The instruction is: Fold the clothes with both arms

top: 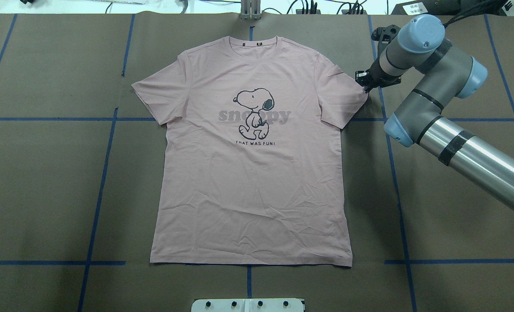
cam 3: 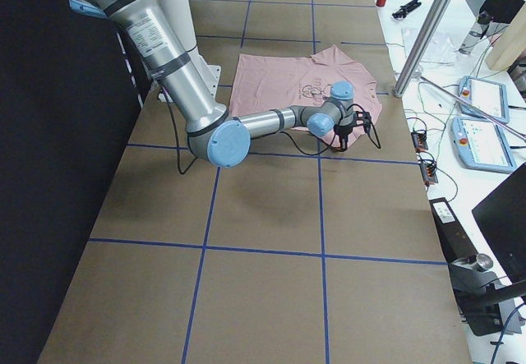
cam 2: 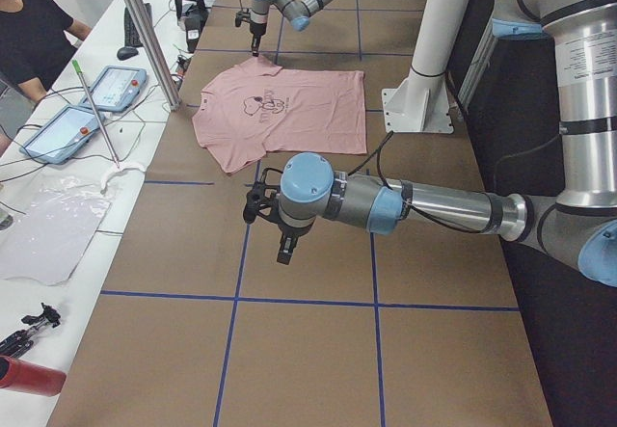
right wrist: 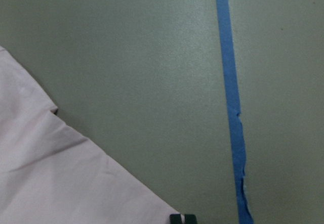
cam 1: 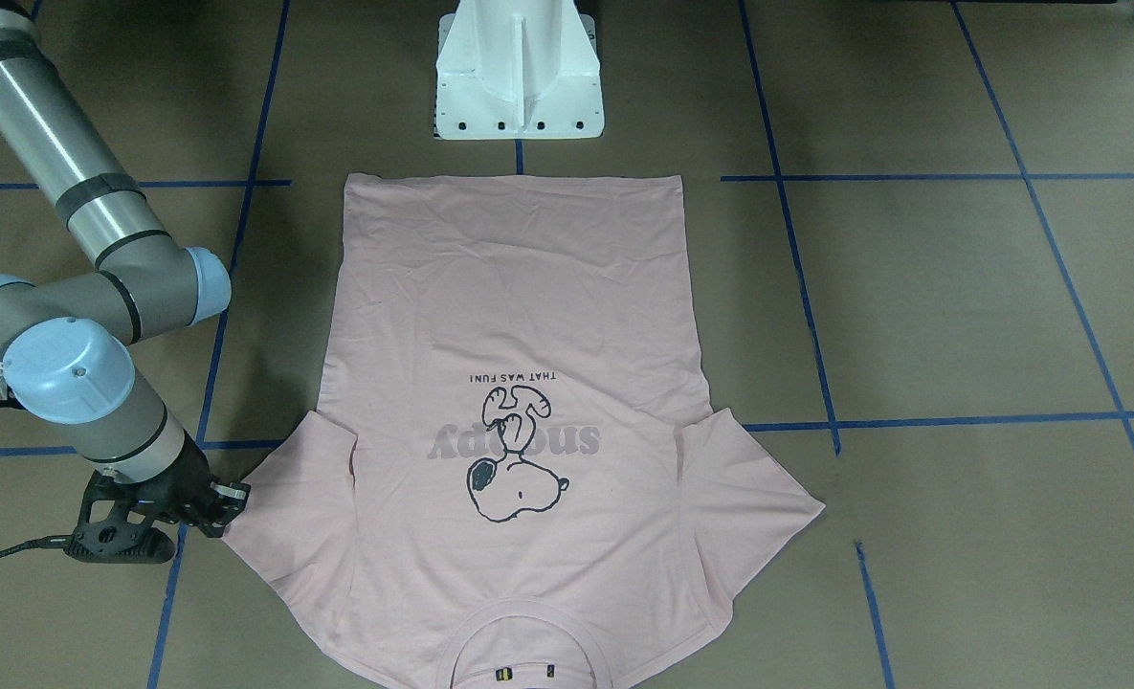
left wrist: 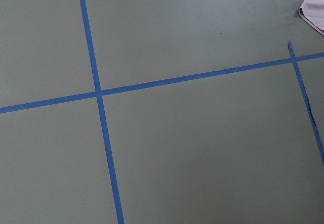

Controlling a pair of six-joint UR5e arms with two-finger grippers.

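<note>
Next, my right gripper drops the sleeve corner on the T-shirt's chest (cam 1: 397,530), between the seam of that sleeve and Snoopy's head.
The pale pink T-shirt (top: 252,173) lies flat and face up on the brown table, collar away from the robot; it also shows in the front view (cam 1: 519,306). My right gripper (top: 364,82) is low at the corner of the shirt's right-hand sleeve. In the right wrist view its fingertips (right wrist: 176,218) are together at the sleeve's hem (right wrist: 50,183). It shows in the front view too (cam 1: 232,498). My left gripper (cam 2: 287,249) hangs over bare table well off the shirt; I cannot tell if it is open or shut. The left wrist view shows only a shirt corner (left wrist: 315,11).
The white pedestal base (cam 1: 519,77) stands at the shirt's bottom hem. Blue tape lines (top: 100,182) grid the table. A side bench holds control pendants (cam 2: 116,85) by a metal post (cam 2: 145,32). A person (cam 2: 29,32) sits beyond it.
</note>
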